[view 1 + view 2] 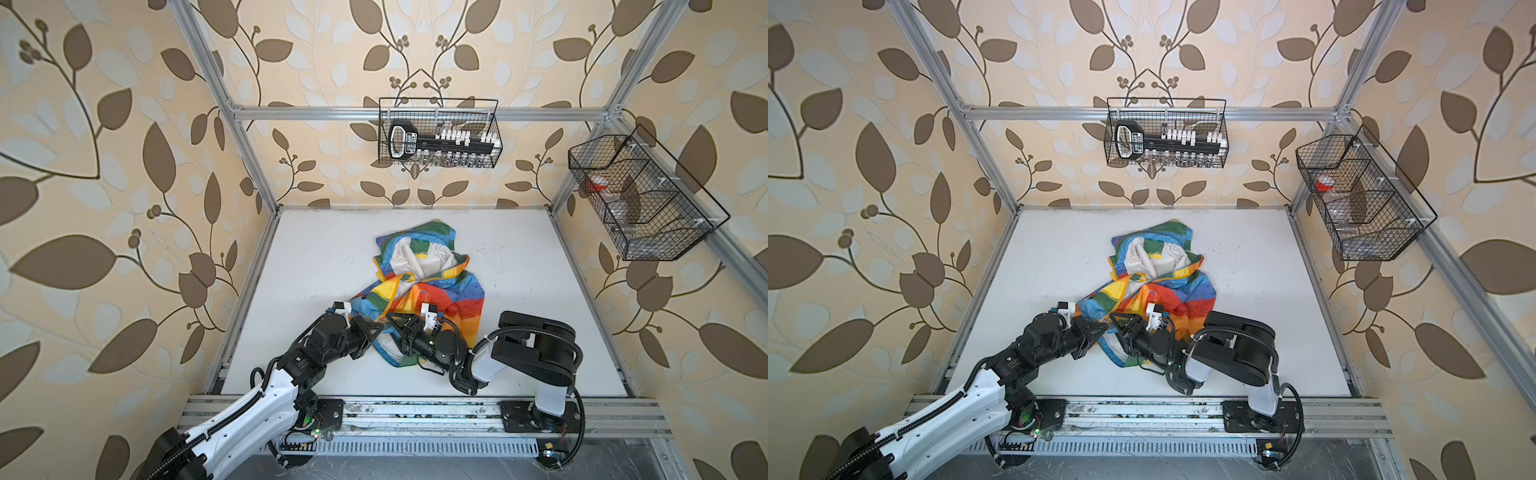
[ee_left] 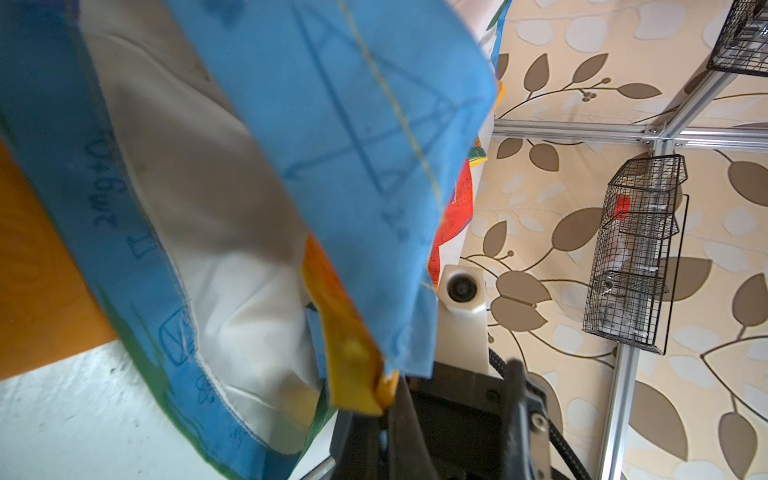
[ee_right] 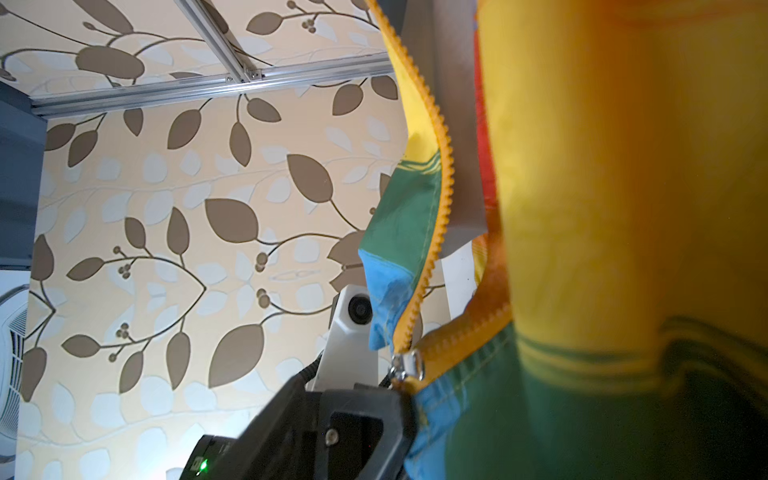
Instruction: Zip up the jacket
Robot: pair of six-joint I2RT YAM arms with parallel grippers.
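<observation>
Blue fabric drapes over my left gripper's orange-yellow trim hold; it should open, back off, then take the hem beside the slider (image 3: 408, 365).
The jacket (image 1: 424, 282) (image 1: 1158, 282) lies crumpled in rainbow blocks on the white table (image 1: 316, 257), hood and off-white lining toward the back. Both grippers meet at its near hem. My left gripper (image 1: 376, 328) (image 1: 1100, 330) (image 2: 388, 409) is shut on the hem's orange-yellow trim, with blue fabric (image 2: 332, 124) draped over it. My right gripper (image 1: 395, 322) (image 1: 1116, 320) (image 3: 409, 399) sits right under the silver zipper slider (image 3: 409, 365), where two rows of orange-yellow teeth (image 3: 440, 187) meet. One black finger (image 3: 374, 411) shows; green and yellow fabric hides the other.
A wire basket (image 1: 440, 133) with a black tool hangs on the back rail, and another wire basket (image 1: 640, 199) hangs on the right rail. Aluminium posts (image 1: 249, 158) frame the table. The arm bases stand on the front rail (image 1: 415, 411).
</observation>
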